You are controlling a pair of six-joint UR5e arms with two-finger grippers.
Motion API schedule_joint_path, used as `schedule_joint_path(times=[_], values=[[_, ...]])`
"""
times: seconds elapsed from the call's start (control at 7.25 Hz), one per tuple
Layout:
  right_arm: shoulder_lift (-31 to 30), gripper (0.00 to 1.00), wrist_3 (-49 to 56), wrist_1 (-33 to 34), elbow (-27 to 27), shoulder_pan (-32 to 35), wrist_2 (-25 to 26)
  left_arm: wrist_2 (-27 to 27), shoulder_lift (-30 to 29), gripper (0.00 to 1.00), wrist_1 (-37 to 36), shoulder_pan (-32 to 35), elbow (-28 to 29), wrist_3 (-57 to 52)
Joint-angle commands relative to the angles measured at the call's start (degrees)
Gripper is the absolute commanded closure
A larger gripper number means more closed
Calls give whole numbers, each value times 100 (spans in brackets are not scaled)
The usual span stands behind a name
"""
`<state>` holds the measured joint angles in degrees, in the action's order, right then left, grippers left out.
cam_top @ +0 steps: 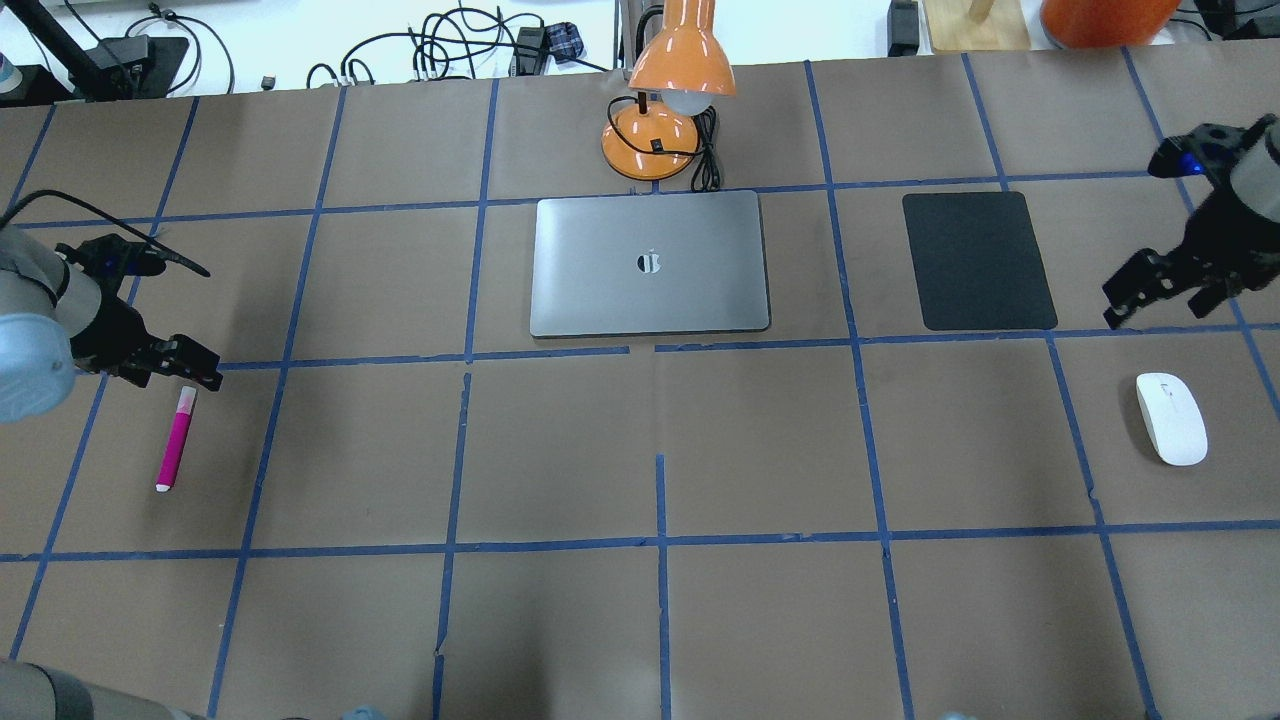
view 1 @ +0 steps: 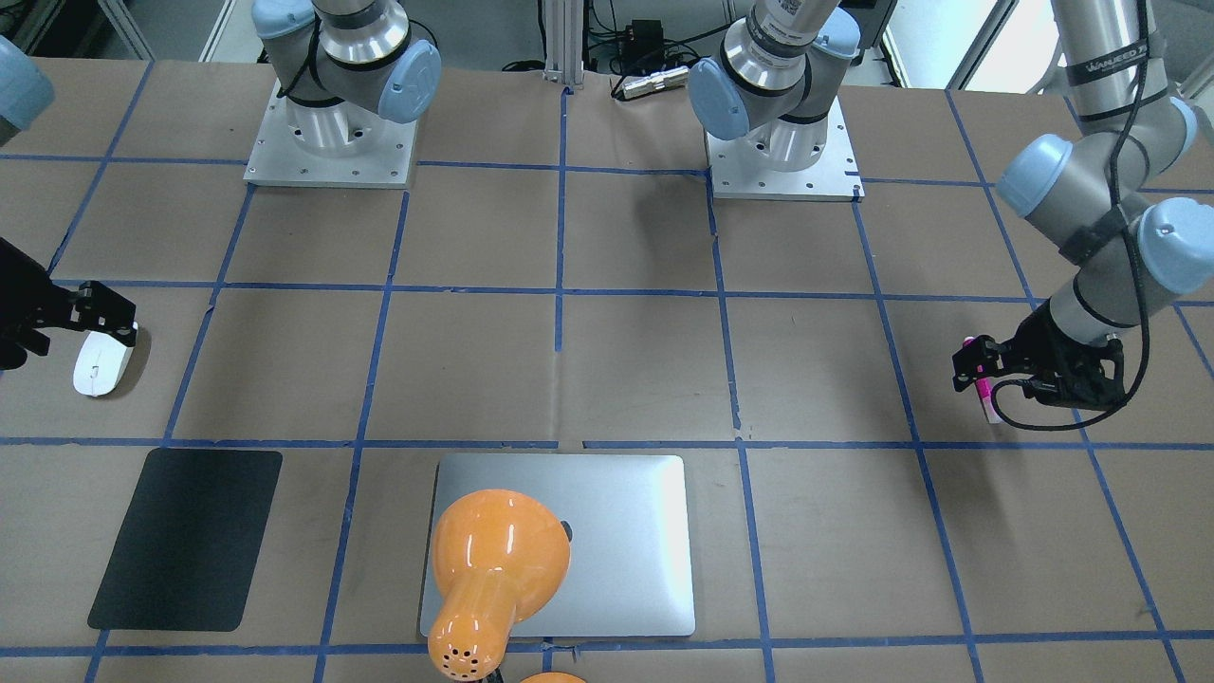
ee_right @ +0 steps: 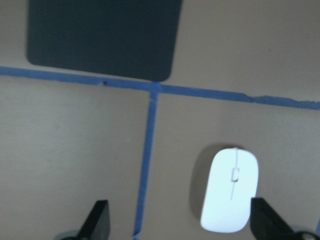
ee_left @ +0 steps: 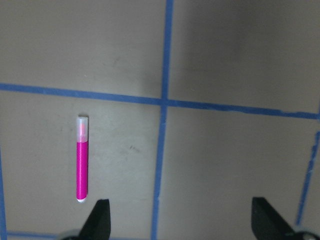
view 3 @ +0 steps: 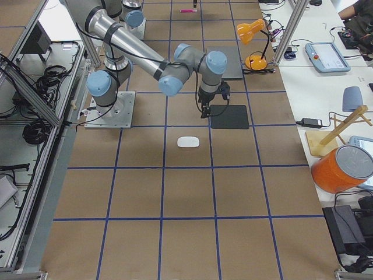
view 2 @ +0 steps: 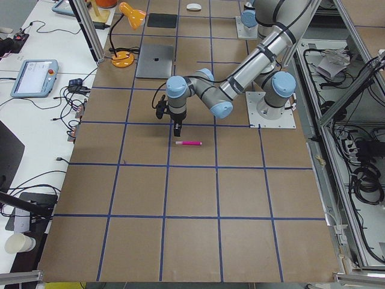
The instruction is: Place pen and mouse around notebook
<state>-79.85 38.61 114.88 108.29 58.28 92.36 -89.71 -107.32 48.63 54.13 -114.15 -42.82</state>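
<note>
Next, the robot's right gripper should move to the white mouse and close on the sides of its rear half (view 1: 114, 348) (ee_right: 228, 207), behind its scroll wheel.
The magenta pen (cam_top: 177, 437) lies flat on the table at the left, and the left wrist view shows it whole (ee_left: 82, 165). My left gripper (cam_top: 195, 368) hovers just beyond the pen's capped end, open (ee_left: 182, 220) and holding nothing. At the far right the white mouse (cam_top: 1171, 418) rests on the paper. My right gripper (cam_top: 1130, 295) hangs open (ee_right: 180, 220) above and behind the mouse (ee_right: 231, 190), apart from it. The silver notebook (cam_top: 600, 270) lies closed at the table's far middle.
A black mat (cam_top: 978, 260) lies between the notebook and the mouse. An orange desk lamp (cam_top: 670, 90) stands behind the notebook, its shade over the notebook's far edge. Blue tape lines grid the brown table. Both arm bases (view 1: 332, 142) sit on the robot's side.
</note>
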Motion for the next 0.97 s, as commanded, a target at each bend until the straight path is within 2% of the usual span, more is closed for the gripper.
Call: schedule_joint_path(times=[0.0, 0.14, 0.55, 0.83], values=[[302, 0, 559, 1122, 832, -588, 116, 15, -411, 7, -407, -376, -151, -526], [295, 0, 552, 1124, 886, -624, 142, -11, -404, 19, -355, -377, -177, -300], [768, 0, 464, 1316, 887, -721, 309, -38, -219, 100, -188, -333, -230, 87], [822, 0, 341, 1370, 896, -722, 309, -11, -245, 100, -161, -359, -283, 195]])
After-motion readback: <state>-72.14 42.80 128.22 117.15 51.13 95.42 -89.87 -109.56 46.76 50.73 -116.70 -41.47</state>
